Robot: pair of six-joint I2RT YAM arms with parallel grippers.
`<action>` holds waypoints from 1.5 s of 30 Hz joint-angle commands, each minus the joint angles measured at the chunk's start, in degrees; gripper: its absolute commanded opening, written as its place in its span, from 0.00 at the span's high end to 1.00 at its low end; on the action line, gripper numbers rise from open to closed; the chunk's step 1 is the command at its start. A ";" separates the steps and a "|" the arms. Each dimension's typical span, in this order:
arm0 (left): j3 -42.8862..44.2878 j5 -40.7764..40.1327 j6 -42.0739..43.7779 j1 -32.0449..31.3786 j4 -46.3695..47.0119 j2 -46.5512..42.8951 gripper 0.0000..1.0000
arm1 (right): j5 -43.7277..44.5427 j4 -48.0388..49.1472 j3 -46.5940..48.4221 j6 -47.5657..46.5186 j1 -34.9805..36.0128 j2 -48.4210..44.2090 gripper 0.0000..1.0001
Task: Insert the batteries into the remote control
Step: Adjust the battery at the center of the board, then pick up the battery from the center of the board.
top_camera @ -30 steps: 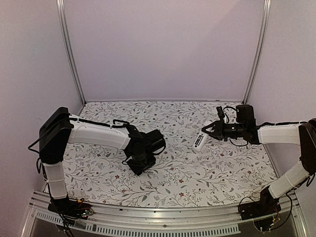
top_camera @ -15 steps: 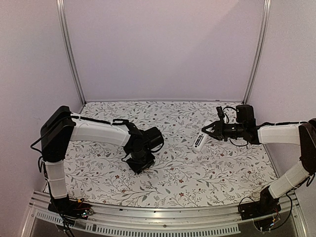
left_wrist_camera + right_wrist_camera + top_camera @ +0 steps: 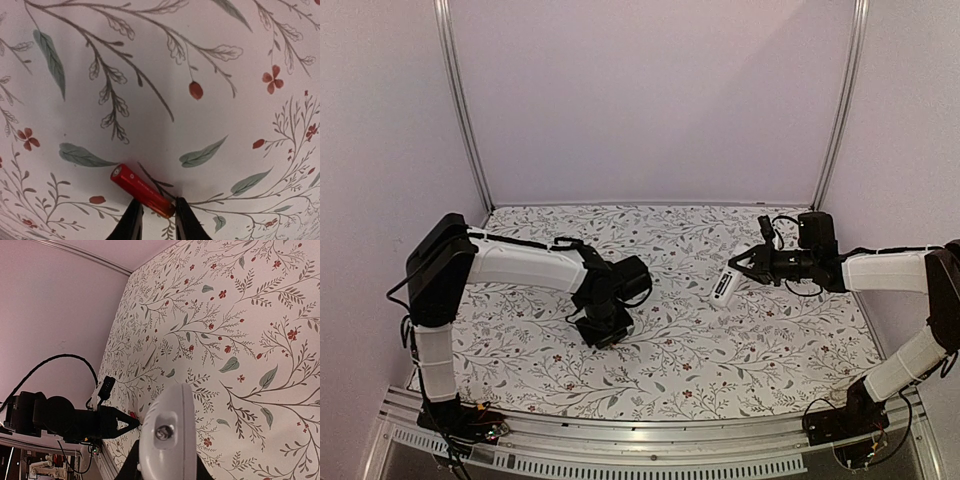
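Note:
The red battery lies at a slant across the left gripper's fingers at its near end, so the robot should open that gripper, turn it in line with the battery and grip closer to its far end (image 3: pixel 121 175).
The red battery (image 3: pixel 141 191) lies slanted on the flowered tablecloth. My left gripper (image 3: pixel 156 214) points down at it, and its two dark fingers are closed on the battery's near end. In the top view the left gripper (image 3: pixel 606 328) is at the table's left middle. My right gripper (image 3: pixel 748 267) is shut on the white remote control (image 3: pixel 723 285) and holds it above the table at the right. In the right wrist view the remote's rounded end (image 3: pixel 167 435) with a small emitter faces the camera. The black battery is out of view.
The flowered tablecloth (image 3: pixel 720 350) covers the whole table. Pale walls with metal corner posts (image 3: pixel 460 110) close in the back and sides. The left arm's gripper (image 3: pixel 107 422) shows in the right wrist view, far from the remote.
The left arm's gripper has shifted slightly left and away from the near edge, staying low at the table. The right arm and the remote have not moved.

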 commanded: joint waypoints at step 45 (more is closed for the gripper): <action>4.55 -5.84 39.57 3.27 -0.78 5.56 0.80 | -3.95 1.15 1.89 0.06 2.54 3.75 1.00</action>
